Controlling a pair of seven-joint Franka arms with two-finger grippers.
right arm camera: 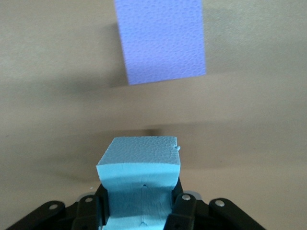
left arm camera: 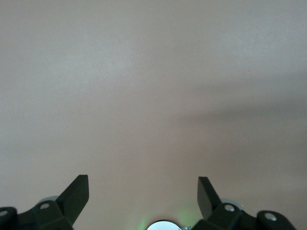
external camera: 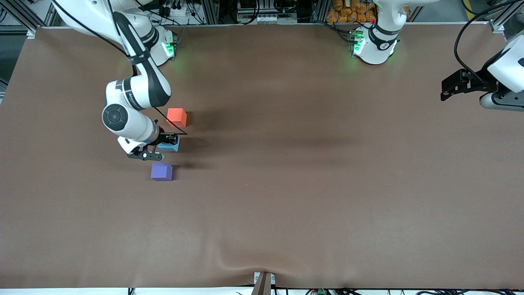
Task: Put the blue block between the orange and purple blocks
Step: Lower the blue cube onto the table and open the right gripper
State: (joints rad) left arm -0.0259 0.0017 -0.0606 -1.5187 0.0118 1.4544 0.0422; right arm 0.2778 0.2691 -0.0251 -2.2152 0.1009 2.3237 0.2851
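Next, my right gripper sets the blue block down on the brown table cover midway [external camera: 169, 145] [right arm camera: 143, 167] between the orange block and the purple block.
The light blue block [external camera: 170, 145] sits between the orange block [external camera: 177, 117] and the purple block [external camera: 161, 171], toward the right arm's end of the table. My right gripper [external camera: 167, 142] is shut on the blue block [right arm camera: 139, 179], whose sides are squeezed in between the fingers [right arm camera: 181, 206]. In the right wrist view the purple block [right arm camera: 162, 38] lies just past the blue one. The orange block is farther from the front camera than the blue one, the purple block nearer. My left gripper [external camera: 450, 88] waits open over bare table at the left arm's end; its fingers [left arm camera: 76, 194] hold nothing.
The brown table cover [external camera: 311, 172] is bare across its middle and toward the front camera. The two arm bases [external camera: 374, 41] stand along the table's back edge. A small bracket [external camera: 263, 282] sticks up at the front edge.
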